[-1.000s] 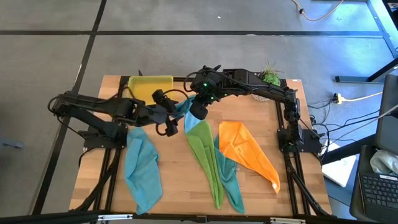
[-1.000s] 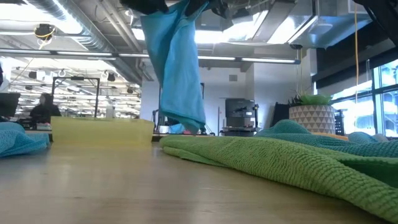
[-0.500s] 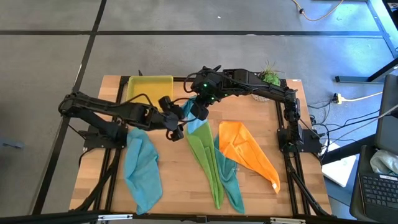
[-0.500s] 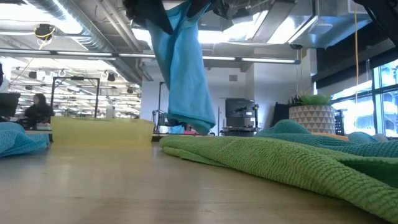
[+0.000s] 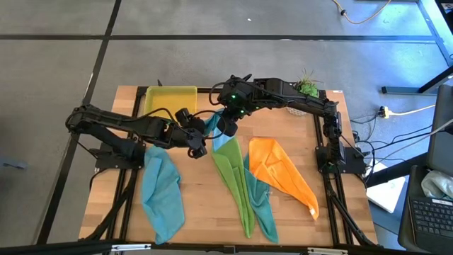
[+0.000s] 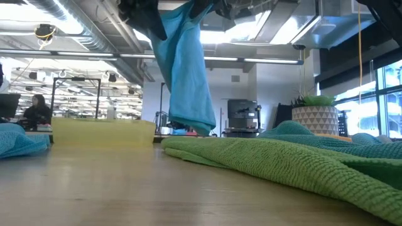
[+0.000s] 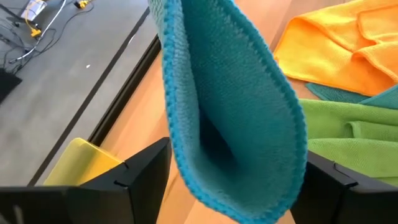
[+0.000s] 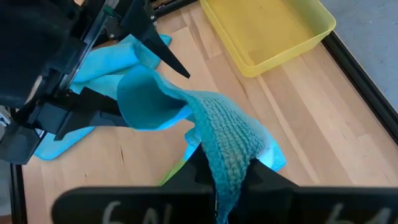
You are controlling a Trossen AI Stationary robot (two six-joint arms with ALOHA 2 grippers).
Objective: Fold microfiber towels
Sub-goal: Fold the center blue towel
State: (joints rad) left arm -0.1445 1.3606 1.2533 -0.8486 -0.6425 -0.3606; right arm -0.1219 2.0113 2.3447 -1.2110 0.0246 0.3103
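The blue towel's rounded fold is deep within my left gripper's open fingers; next I back off and fingertip-pinch just its lower edge (image 7: 245, 215).
A blue microfiber towel (image 6: 183, 69) hangs from my right gripper (image 5: 226, 129), which is shut on its top over the middle of the table. My left gripper (image 5: 203, 146) is open just left of it. Its two fingers (image 7: 144, 171) stand on either side of the towel's rounded lower fold (image 7: 239, 124). Flat on the table lie a light blue towel (image 5: 163, 195), a green towel (image 5: 237, 180), a teal towel (image 5: 264, 209) partly under the green one, and an orange towel (image 5: 282, 170). My right gripper pinches the blue towel's bunched upper part (image 8: 225, 158) between its two fingers, coming from above and slanting down. The towel hangs slack below the fingers in a long fold. Whether its lower end (image 6: 196, 125) reaches the table I cannot tell.
A yellow-green tray (image 5: 170, 99) sits at the far left of the table. A potted plant (image 5: 306, 88) stands at the far right. Bare wood shows near the front edge between the towels.
My left gripper has moved toward the table's right and slightly down, up to the hanging blue towel, staying open. The towel's lower part has swung a little toward the right while its top stayed in my still right gripper.
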